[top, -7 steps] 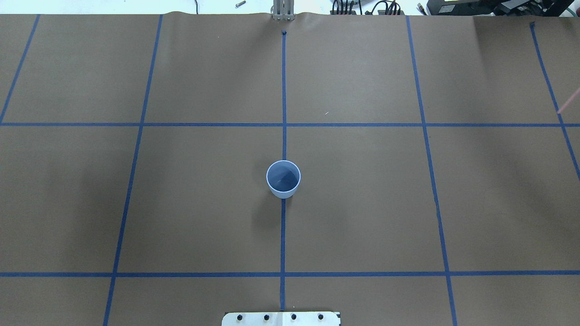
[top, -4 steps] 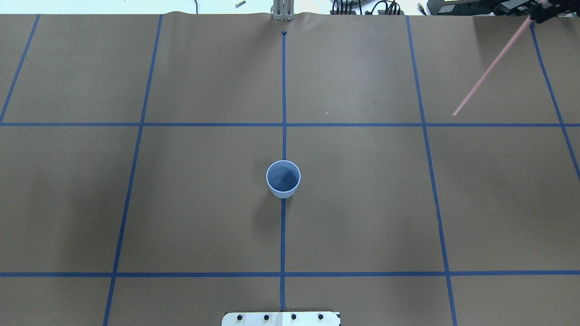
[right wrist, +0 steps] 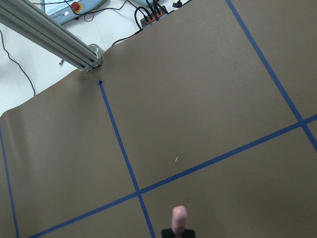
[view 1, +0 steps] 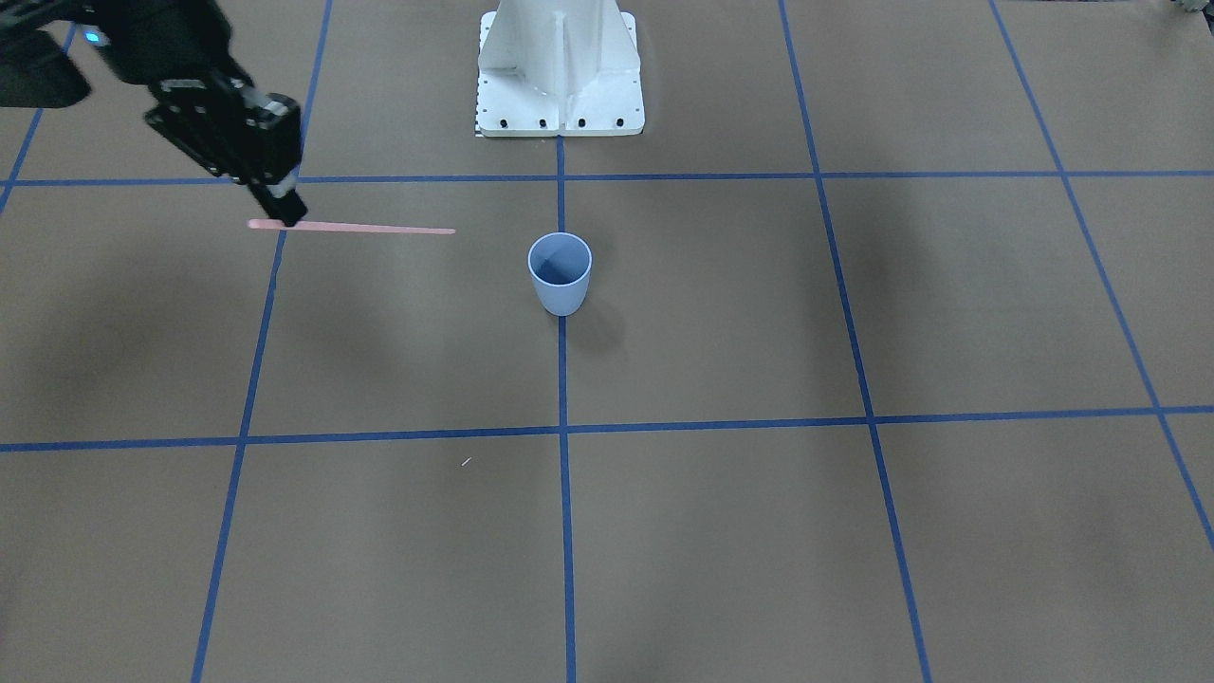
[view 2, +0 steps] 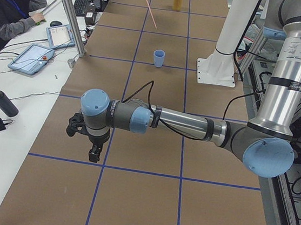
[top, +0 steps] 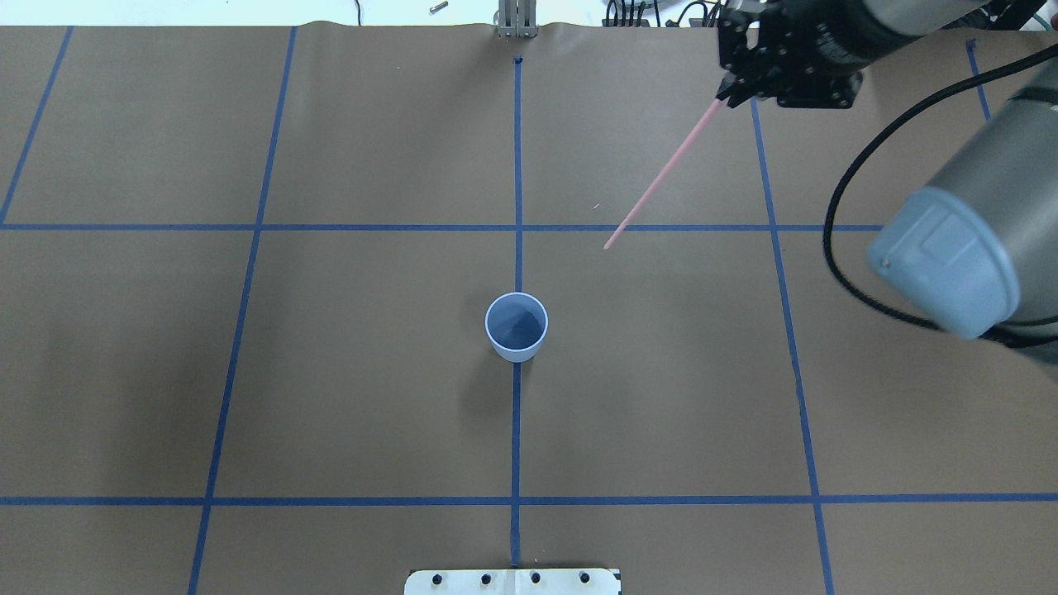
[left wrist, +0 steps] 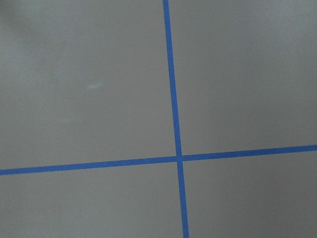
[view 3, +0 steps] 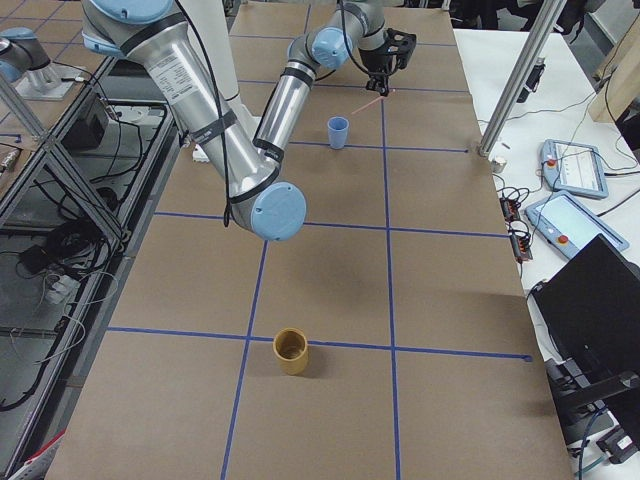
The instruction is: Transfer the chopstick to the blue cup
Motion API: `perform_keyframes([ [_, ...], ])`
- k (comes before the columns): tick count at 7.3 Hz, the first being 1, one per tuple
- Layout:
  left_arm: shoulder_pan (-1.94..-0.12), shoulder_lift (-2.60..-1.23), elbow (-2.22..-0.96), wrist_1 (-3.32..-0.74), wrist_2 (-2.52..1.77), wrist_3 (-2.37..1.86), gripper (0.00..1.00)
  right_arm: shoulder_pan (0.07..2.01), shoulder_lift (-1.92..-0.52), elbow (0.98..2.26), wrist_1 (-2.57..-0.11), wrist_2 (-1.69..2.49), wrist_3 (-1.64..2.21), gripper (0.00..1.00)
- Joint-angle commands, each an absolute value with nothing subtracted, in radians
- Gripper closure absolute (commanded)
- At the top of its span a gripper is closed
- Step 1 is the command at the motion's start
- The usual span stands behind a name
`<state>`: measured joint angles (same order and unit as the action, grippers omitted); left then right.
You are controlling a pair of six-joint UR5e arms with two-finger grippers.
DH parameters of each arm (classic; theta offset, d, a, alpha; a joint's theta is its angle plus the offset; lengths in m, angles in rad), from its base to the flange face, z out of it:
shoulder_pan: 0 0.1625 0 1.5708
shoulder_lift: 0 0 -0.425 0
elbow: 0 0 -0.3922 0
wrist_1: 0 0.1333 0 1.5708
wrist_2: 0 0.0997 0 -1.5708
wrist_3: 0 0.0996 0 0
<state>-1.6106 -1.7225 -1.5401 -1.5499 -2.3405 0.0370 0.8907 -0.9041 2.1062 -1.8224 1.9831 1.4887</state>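
Note:
Next, my right gripper lets go of the pale pink chopstick inside the blue cup's opening [view 1: 546, 274], leaning against the cup's rim.
The blue cup [top: 517, 326] stands upright near the table's middle, on the centre tape line; it also shows in the front view [view 1: 560, 274] and the side views [view 2: 159, 58] [view 3: 339, 131]. My right gripper [top: 727, 89] [view 1: 286, 214] is shut on one end of the pale pink chopstick [top: 665, 173] [view 1: 360, 229]. It holds the chopstick in the air, beyond and to the right of the cup, with the free tip pointing toward the cup. The stick's near end shows in the right wrist view [right wrist: 179, 217]. My left gripper [view 2: 95, 155] hovers over the table's left end; I cannot tell if it is open.
An ochre cup [view 3: 291, 351] [view 2: 177, 1] stands at the table's far right end. The white robot base [view 1: 560, 85] is at the near edge. A seated operator [view 2: 10, 9] and tablets sit beyond the far edge. An aluminium post [view 2: 69, 13] stands there.
My right arm has swung in from the right edge. It has carried the chopstick leftward, and the tip is now closer to the cup. The cup has not moved.

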Motion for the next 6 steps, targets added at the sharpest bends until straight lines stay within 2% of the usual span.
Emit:
perform_keyframes([
  [1,-1.609,-1.723,-1.539,-1.549,-2.341,0.037,0.01,0.667,-0.771,2.05,-1.96,1.73,1.607,1.0],
  [6,-1.608,-1.718,-1.531,-1.551,-2.341,0.034,0.01,0.461,-0.755,1.932,-1.963,1.502,1.646,1.0],
])
